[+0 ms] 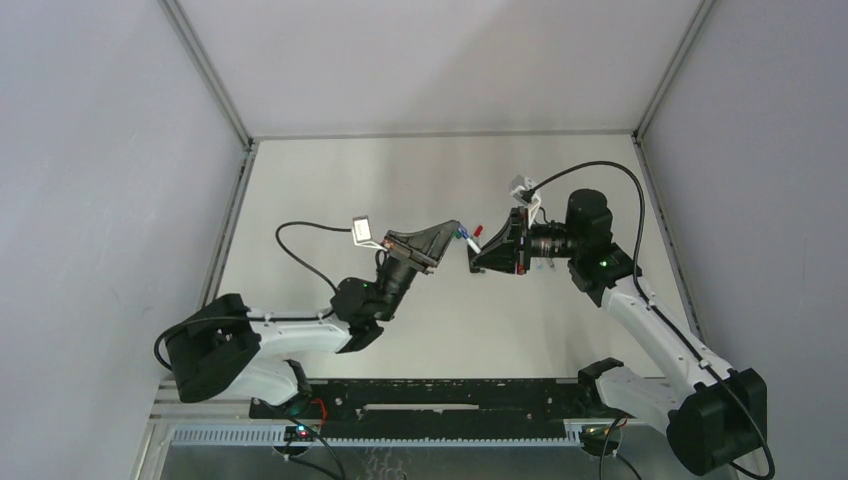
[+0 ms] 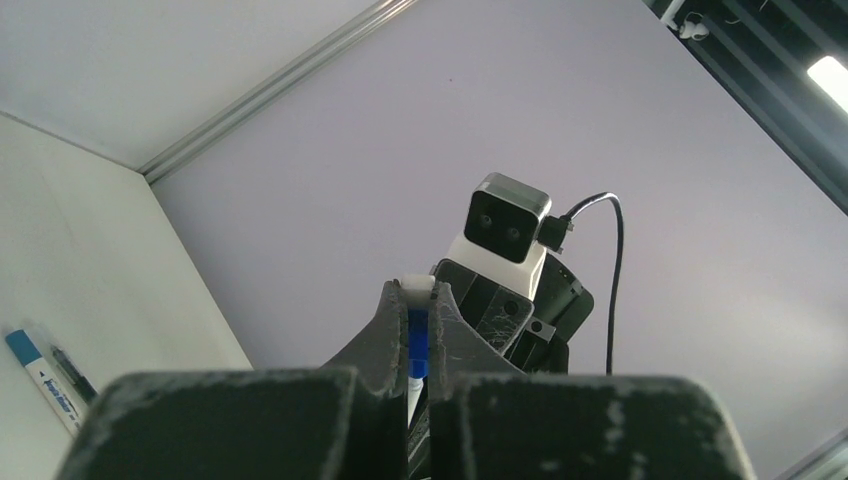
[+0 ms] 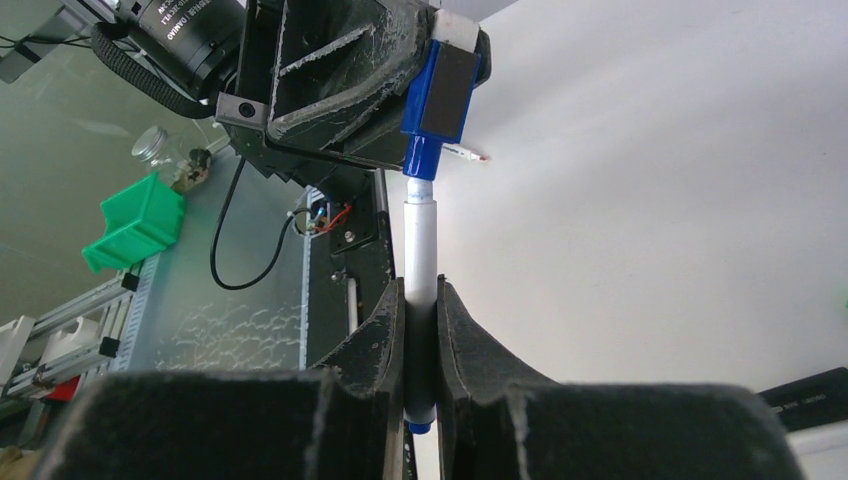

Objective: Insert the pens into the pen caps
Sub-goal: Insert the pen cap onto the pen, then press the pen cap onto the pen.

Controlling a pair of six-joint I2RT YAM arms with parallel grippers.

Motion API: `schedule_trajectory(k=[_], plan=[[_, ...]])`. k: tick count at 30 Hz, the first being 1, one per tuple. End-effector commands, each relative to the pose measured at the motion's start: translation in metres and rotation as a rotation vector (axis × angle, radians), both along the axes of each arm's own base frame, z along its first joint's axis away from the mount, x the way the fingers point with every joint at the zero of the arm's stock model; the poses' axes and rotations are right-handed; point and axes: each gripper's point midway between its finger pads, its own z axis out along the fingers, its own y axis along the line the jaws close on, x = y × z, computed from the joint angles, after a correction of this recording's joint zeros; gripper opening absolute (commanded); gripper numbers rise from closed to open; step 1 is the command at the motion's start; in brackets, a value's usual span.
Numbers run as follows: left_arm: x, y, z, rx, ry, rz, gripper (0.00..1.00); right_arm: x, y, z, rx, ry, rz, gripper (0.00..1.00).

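My right gripper has the pen with the white body. It will let go of it between the blue-ended white pen and the thin dark pen (image 1: 541, 249).
My right gripper (image 3: 421, 300) is shut on a white-barrelled pen (image 3: 420, 250) with a blue rear end, holding it in the air. My left gripper (image 2: 418, 300) is shut on a blue pen cap (image 2: 418, 335) with a white end. In the right wrist view the cap (image 3: 438, 95) sits over the pen's white front end, at a slight tilt to the barrel. In the top view the left gripper (image 1: 455, 234) and the right gripper (image 1: 478, 260) meet tip to tip above the table's middle. A blue-ended white pen (image 2: 40, 375) and a thin dark pen (image 2: 72, 372) lie on the table.
A red-tipped pen (image 3: 466, 154) lies on the white table beyond the grippers. Past the table's near edge are a green bin (image 3: 135, 225), a glass jar (image 3: 165, 150) and cables. Grey walls enclose the table on three sides.
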Motion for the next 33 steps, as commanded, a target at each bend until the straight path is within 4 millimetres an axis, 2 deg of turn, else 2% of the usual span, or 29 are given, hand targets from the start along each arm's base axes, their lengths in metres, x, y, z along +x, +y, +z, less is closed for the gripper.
schedule_trajectory(k=[1, 7, 12, 16, 23, 27, 30, 33], plan=[[-0.013, -0.010, 0.009, -0.013, -0.045, -0.081, 0.00, 0.003, -0.003, 0.008, 0.018, -0.046, -0.025, 0.00], [-0.025, -0.026, -0.008, 0.056, -0.057, -0.171, 0.00, 0.004, -0.004, 0.009, 0.020, -0.051, -0.028, 0.00], [-0.034, -0.047, -0.039, 0.195, -0.040, -0.246, 0.00, 0.005, -0.005, 0.009, 0.019, -0.054, -0.034, 0.00], [-0.046, -0.061, -0.051, 0.213, -0.036, -0.292, 0.00, 0.011, -0.006, 0.007, 0.008, -0.060, -0.067, 0.00], [-0.075, -0.095, -0.072, 0.192, 0.005, -0.393, 0.00, 0.020, -0.014, 0.010, 0.007, -0.075, -0.128, 0.00], [-0.102, -0.112, -0.089, 0.212, 0.032, -0.479, 0.00, 0.029, -0.023, 0.012, 0.010, -0.071, -0.174, 0.00], [-0.118, -0.114, -0.105, 0.234, 0.065, -0.535, 0.00, 0.035, -0.032, 0.015, 0.013, -0.075, -0.212, 0.00], [-0.126, -0.102, -0.116, 0.254, 0.088, -0.549, 0.00, 0.039, -0.041, 0.019, 0.021, -0.082, -0.235, 0.00]])
